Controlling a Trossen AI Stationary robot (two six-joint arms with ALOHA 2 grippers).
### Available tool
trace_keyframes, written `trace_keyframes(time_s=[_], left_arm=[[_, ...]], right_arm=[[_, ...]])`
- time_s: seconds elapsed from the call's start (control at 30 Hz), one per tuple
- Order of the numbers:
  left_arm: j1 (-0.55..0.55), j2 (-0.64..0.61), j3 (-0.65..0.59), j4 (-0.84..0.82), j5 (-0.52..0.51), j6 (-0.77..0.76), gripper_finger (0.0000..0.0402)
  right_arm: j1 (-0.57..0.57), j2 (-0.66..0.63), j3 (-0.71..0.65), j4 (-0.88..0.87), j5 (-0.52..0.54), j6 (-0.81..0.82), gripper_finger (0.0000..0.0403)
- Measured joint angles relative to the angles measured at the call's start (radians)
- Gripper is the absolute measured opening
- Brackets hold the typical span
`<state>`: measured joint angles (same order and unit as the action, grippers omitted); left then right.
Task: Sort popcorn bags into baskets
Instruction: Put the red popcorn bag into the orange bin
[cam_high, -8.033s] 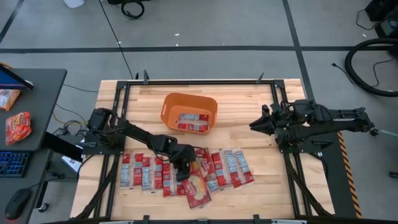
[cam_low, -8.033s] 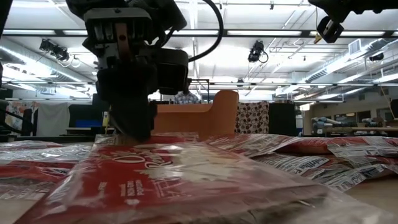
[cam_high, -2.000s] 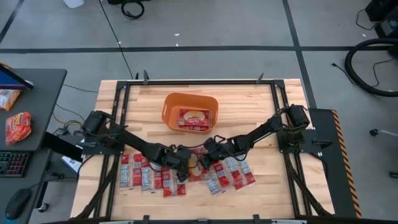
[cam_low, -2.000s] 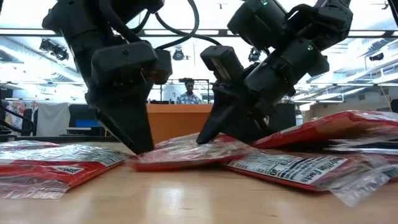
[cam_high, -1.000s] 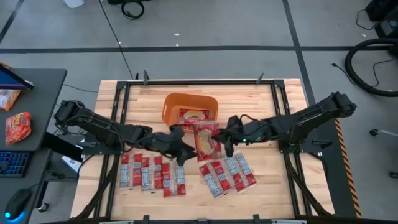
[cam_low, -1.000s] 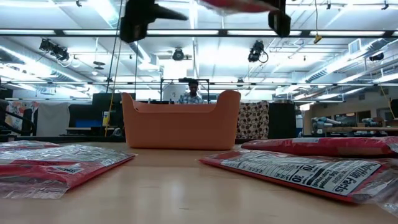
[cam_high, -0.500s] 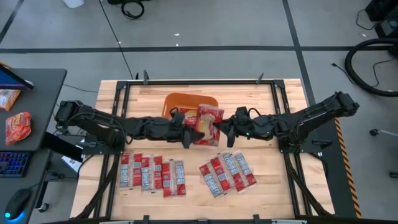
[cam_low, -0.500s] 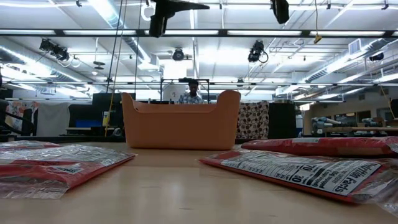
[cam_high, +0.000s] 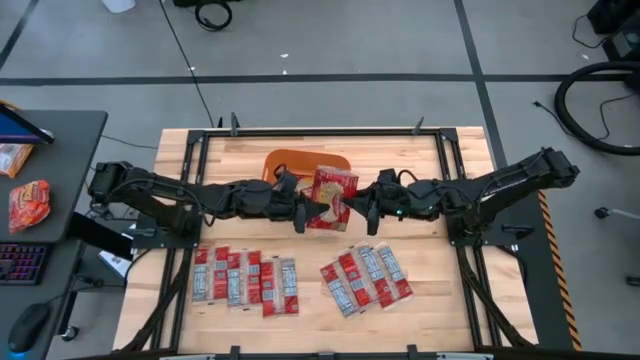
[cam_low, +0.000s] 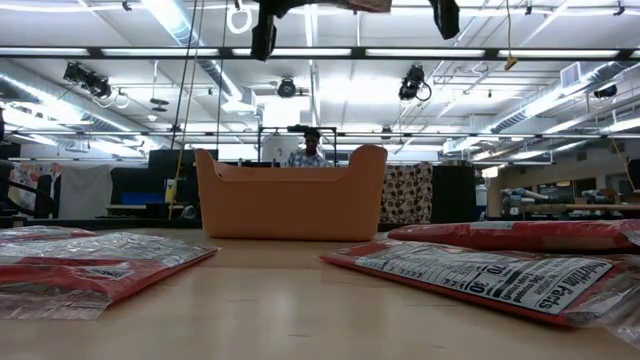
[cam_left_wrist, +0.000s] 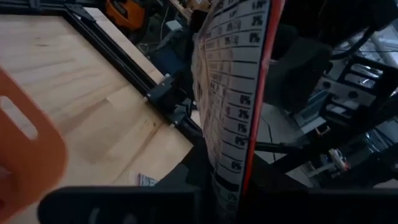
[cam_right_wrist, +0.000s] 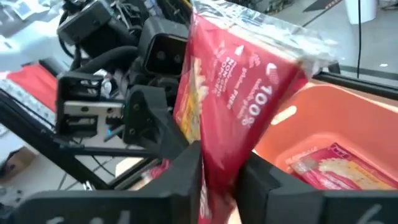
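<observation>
The red popcorn bag, now hanging over the orange tub, will be let go by my left gripper inside the near part of the orange tub (cam_high: 321, 188).
A red popcorn bag (cam_high: 331, 196) hangs in the air between my two grippers, over the near right part of the orange tub (cam_high: 290, 163). My left gripper (cam_high: 305, 210) is shut on its left side and my right gripper (cam_high: 362, 210) on its right side. The left wrist view shows the bag (cam_left_wrist: 233, 93) nearly edge-on, its printed back facing that camera. The right wrist view shows its red front (cam_right_wrist: 239, 99). One packet (cam_right_wrist: 323, 167) lies inside the tub. Two groups of packets (cam_high: 245, 280) (cam_high: 365, 278) lie flat on the table's near half. My left gripper pinches the bag's left edge (cam_high: 314, 209) between its two fingers, coming about level from the table's left. The bag (cam_left_wrist: 227, 174) runs out from between the fingers and is lifted clear of the table. My right gripper pinches the bag's right edge (cam_right_wrist: 217, 171) between its two fingers (cam_right_wrist: 183, 180), coming about level from the table's right. The bag stands up beyond the fingers, tilted, with its clear plastic end (cam_right_wrist: 298, 43) free.
The tub (cam_low: 290, 192) stands at the table's far middle. In the low view packets (cam_low: 100, 262) (cam_low: 480, 268) lie at left and right with bare wood between them. A side desk (cam_high: 40, 180) with an orange-red packet (cam_high: 28, 205) stands left of the table. A person (cam_low: 312, 148) shows beyond the tub.
My left gripper has come in from the left to join my right at the bag, and my right has carried it from the packets on the table until it is over the tub's near right part. The bag has been lifted clear between them. The packets on the table have not moved.
</observation>
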<state>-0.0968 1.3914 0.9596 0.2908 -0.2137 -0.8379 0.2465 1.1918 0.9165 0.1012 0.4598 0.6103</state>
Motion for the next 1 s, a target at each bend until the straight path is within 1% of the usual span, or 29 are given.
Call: trace_keyframes(time_s=[0.13, 0.23, 0.3, 0.4, 0.57, 0.67, 0.77, 0.83, 0.9, 1.0], left_arm=[[0.050, -0.011, 0.002, -0.030, 0.019, -0.002, 0.0038], [0.093, -0.011, 0.003, -0.103, 0.062, 0.016, 0.0041], [0.123, -0.011, 0.027, -0.214, 0.098, 0.035, 0.0042], [0.167, -0.011, 0.085, -0.415, 0.142, 0.102, 0.0043], [0.257, -0.009, 0.180, -0.708, 0.180, 0.252, 0.0044], [0.320, 0.004, 0.197, -0.812, 0.245, 0.314, 0.0044], [0.370, 0.033, 0.210, -0.852, 0.306, 0.356, 0.0042], [0.391, 0.054, 0.225, -0.897, 0.323, 0.389, 0.0042], [0.404, 0.088, 0.254, -0.896, 0.326, 0.427, 0.0042], [0.416, 0.147, 0.311, -0.948, 0.321, 0.494, 0.0041]], right_arm=[[-0.014, -0.072, 0.000, -0.167, -0.015, 0.043, 0.0113], [-0.015, -0.120, 0.000, -0.310, -0.014, 0.075, 0.0119], [-0.012, -0.146, 0.000, -0.385, -0.014, 0.097, 0.0119], [0.004, -0.170, 0.000, -0.453, -0.017, 0.111, 0.0119], [0.025, -0.176, 0.000, -0.474, -0.019, 0.094, 0.0118], [0.027, -0.172, 0.000, -0.475, -0.019, 0.073, 0.0118], [0.027, -0.171, 0.000, -0.477, -0.019, 0.062, 0.0118], [0.027, -0.168, 0.001, -0.477, -0.025, 0.060, 0.0118], [0.028, -0.166, 0.001, -0.484, -0.053, 0.048, 0.0118], [0.028, -0.160, 0.001, -0.495, -0.126, 0.030, 0.0118]])
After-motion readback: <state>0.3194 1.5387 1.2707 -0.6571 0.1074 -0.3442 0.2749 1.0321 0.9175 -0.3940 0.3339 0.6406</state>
